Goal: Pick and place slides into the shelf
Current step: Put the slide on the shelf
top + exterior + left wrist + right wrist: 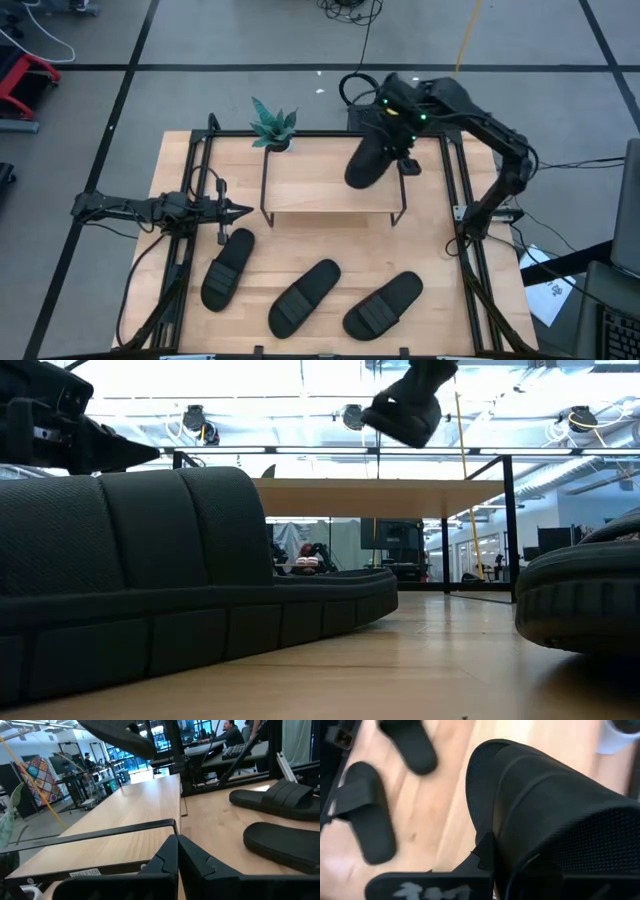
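The robot's right gripper will release the black slide on the shelf top's end far from the potted plant (368, 185).
Several matching black slides are in view. One slide (365, 162) hangs lifted over the shelf (335, 190), a low rack with a light wood top and a thin black frame; my right gripper (398, 150) is shut on it. In the low view this slide (410, 405) floats tilted above the shelf top (380, 484). Three slides rest soles-down on the table's near part: left (228, 268), middle (305, 297), right (383, 304). My left gripper (238, 211) is shut and touches nothing, hovering just left of the shelf's near-left corner, fingertips (175, 851) together. My right gripper holds the black slide at its far end, by the wide strap (555, 815), coming from above and from the table's far-right side. One finger (482, 855) shows against the slide's side; the slide hides the other. The slide is lifted clear, tilted, its free end (356, 178) over the shelf top.
A small potted plant (272, 126) stands at the shelf's far-left corner. Black frame rails run along the table's left (185, 200) and right (455, 200) sides. Bare wood lies between the shelf's near edge and the three slides. Cables lie on the floor beyond the table.
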`<state>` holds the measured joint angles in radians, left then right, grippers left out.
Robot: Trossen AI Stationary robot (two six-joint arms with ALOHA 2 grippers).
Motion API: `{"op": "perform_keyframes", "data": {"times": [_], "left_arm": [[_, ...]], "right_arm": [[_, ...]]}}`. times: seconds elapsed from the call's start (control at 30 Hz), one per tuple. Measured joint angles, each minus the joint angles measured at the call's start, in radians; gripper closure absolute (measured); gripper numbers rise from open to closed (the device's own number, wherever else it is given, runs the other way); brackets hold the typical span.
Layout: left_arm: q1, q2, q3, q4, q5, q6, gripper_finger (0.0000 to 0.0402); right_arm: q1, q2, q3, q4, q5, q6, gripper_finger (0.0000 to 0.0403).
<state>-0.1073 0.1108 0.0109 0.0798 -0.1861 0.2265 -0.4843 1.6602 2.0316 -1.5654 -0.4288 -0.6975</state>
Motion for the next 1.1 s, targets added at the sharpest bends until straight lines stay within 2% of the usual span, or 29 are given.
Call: {"op": "perform_keyframes", "data": {"times": [0.17, 0.33, 0.7, 0.93, 1.1], "left_arm": [[0.000, 0.000, 0.000, -0.002, -0.002, 0.000, 0.0394], [0.000, 0.000, 0.000, -0.005, -0.003, 0.001, 0.0394], [0.000, 0.000, 0.000, -0.011, -0.003, 0.001, 0.0394], [0.000, 0.000, 0.000, 0.025, -0.003, 0.001, 0.0394], [0.000, 0.000, 0.000, 0.029, -0.004, 0.000, 0.0394]], "right_arm": [[0.022, 0.025, 0.001, -0.001, -0.164, -0.023, 0.0400], [0.065, 0.022, -0.035, -0.005, -0.257, -0.009, 0.0400], [0.114, 0.025, -0.256, -0.006, -0.253, 0.021, 0.0400], [0.113, 0.025, -0.316, 0.065, -0.248, 0.022, 0.0400], [0.111, 0.025, -0.333, 0.115, -0.204, 0.023, 0.0400]]}}
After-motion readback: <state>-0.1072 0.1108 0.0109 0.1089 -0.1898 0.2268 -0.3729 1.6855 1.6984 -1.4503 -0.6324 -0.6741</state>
